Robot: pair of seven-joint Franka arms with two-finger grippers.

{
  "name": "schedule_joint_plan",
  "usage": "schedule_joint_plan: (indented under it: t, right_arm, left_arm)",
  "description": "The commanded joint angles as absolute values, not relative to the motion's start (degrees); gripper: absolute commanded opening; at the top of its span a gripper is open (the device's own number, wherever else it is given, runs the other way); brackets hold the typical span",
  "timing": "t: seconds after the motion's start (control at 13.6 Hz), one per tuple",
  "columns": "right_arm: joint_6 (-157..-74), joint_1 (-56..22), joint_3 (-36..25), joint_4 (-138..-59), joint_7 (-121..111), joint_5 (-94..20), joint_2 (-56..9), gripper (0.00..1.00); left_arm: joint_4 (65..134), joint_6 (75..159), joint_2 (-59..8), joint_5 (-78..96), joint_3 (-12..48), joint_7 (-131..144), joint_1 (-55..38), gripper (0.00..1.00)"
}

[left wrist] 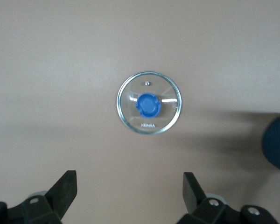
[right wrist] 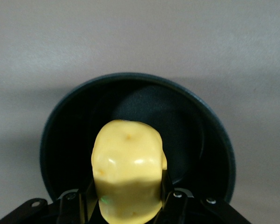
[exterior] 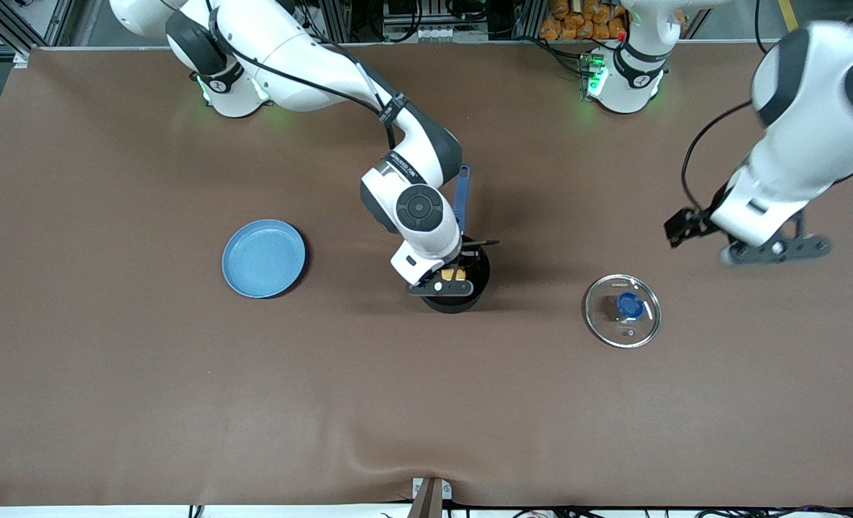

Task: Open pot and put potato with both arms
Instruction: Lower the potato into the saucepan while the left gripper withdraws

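Observation:
The robot's right gripper needs to release the yellow potato on the bottom of the open black pot (exterior: 458, 275) (right wrist: 118, 161).
The black pot (exterior: 464, 291) stands open mid-table, its blue handle (exterior: 462, 196) pointing toward the robots' bases. My right gripper (exterior: 449, 277) is shut on the yellow potato (exterior: 452, 273) and holds it over the pot's mouth. In the right wrist view the potato (right wrist: 127, 170) fills the space between the fingers above the empty pot (right wrist: 200, 135). The glass lid (exterior: 622, 310) with its blue knob lies flat on the table toward the left arm's end. My left gripper (exterior: 750, 248) is open and empty, raised over the table beside the lid. The lid (left wrist: 149, 108) also shows in the left wrist view.
A flat light-blue plate (exterior: 264, 258) lies on the brown table toward the right arm's end, level with the pot. The right arm's forearm stretches over the pot handle.

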State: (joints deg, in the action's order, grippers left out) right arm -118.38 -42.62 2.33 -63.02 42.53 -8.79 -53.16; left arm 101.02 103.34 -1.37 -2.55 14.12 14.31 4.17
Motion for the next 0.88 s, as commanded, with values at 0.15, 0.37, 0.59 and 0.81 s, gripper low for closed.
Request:
schedule_joint_plan:
  t: [0.15, 0.37, 0.59, 0.81]
  right_arm:
    - [-118.04, -44.56, 1.58, -60.47, 44.38, -9.14, -55.98, 0.0]
    - [-119.7, -45.26, 1.41, -60.56, 44.91, -8.96, -56.86, 0.0]
    - [-122.16, -45.44, 1.41, -60.64, 45.0, -8.96, -58.01, 0.0]
    - [-122.34, -45.53, 1.41, -61.17, 45.0, -8.79, -58.36, 0.0]
  left_arm:
    - [90.54, 91.85, -0.44, 2.02, 14.15, 12.22, 6.68, 1.0]
    - [86.06, 88.87, -0.44, 3.43, 14.15, 12.57, 7.65, 1.0]
    - [84.99, 88.51, -0.35, 3.69, 14.24, 12.92, 7.65, 1.0]
    - [84.99, 88.51, -0.35, 4.22, 14.68, 12.3, 7.56, 1.0]
